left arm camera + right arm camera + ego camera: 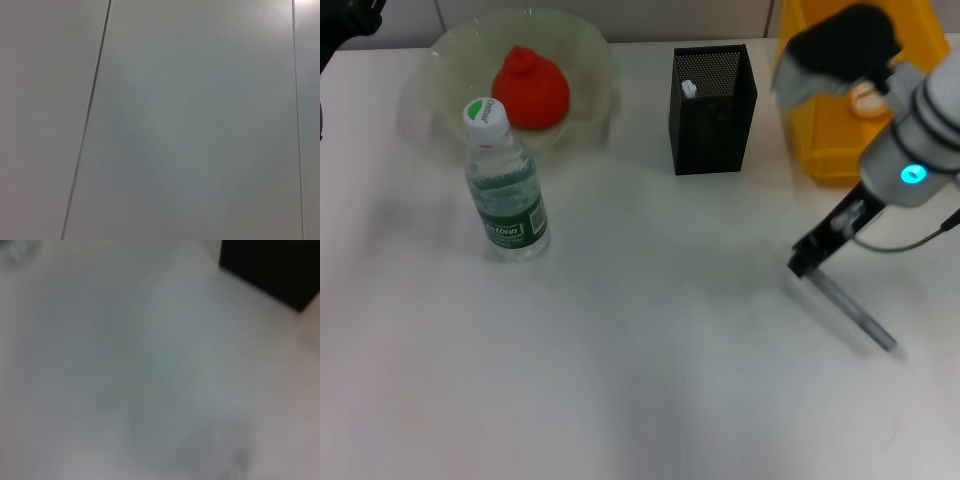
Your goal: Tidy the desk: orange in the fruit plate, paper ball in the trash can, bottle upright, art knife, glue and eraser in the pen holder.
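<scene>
My right gripper places the grey art knife next in the black pen holder's rear section (721, 70), behind the small white item.
The orange (530, 88) lies in the clear fruit plate (590, 50) at the back left. In front of it the bottle (505, 190) stands upright with its green-and-white cap on. A black mesh pen holder (713, 120) stands at the back centre with a small white item (688, 88) inside. The paper ball (866, 98) rests in the yellow trash can (830, 150). My right gripper (806, 262) is low over the table at the right, shut on one end of the grey art knife (855, 315), which slants toward the front right. My left gripper (350, 18) stays parked at the back left corner. Glue and eraser cannot be identified.
White desk surface (640, 380) spreads across the front and middle. The left wrist view shows only pale wall panels (190, 120). In the blurred right wrist view there is desk and a dark corner of the pen holder (280, 270).
</scene>
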Robot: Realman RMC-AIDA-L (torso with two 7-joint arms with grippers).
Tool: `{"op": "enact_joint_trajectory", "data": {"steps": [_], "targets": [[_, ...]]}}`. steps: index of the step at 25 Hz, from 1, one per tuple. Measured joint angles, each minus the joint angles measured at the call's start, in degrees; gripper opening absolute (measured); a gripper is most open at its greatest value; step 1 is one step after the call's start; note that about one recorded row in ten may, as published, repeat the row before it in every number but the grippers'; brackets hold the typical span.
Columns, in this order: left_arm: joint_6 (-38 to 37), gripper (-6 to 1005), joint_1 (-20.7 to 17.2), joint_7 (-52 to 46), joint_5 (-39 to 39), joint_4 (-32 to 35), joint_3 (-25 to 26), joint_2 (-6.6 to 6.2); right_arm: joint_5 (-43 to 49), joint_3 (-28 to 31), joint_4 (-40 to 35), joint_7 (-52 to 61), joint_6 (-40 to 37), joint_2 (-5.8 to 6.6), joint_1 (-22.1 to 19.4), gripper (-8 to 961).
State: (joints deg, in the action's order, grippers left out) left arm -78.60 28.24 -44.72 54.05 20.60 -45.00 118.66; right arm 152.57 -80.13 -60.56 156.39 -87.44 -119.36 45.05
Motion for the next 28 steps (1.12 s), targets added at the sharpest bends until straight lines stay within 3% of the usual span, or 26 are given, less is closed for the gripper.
{"op": "enact_joint_trajectory", "data": {"steps": [3,6,9,12,17,22,28], "targets": [[-0.20,520,-0.03,0.02,0.00,0.05,0.05,-0.05,-6.55,7.78,-6.26,-5.92,-1.20,0.09,-3.98,145],[-0.22,520,-0.03,0.10,0.00,0.06,0.46,-0.08,-19.69,18.32,-7.09,-15.93,0.27,0.18,-8.06,144],[-0.23,520,-0.03,0.17,0.00,-0.02,1.02,-0.09,-37.23,30.37,0.49,-31.43,1.93,0.35,-10.69,143],[0.04,520,-0.02,0.24,0.00,-0.07,1.37,-0.09,-56.39,38.56,14.13,-50.19,2.08,0.78,-11.72,143],[0.52,520,0.44,0.33,0.00,-0.04,1.47,-0.15,-70.50,41.30,28.31,-73.44,5.96,0.28,-10.54,142],[0.81,520,0.49,0.82,0.01,0.05,1.49,-0.18,-71.79,40.92,36.83,-84.88,15.49,-0.04,-5.07,158],[0.82,520,0.06,1.11,0.01,-0.14,1.74,-0.18,-71.84,40.77,41.66,-94.12,23.81,-0.17,-0.24,191]]}}
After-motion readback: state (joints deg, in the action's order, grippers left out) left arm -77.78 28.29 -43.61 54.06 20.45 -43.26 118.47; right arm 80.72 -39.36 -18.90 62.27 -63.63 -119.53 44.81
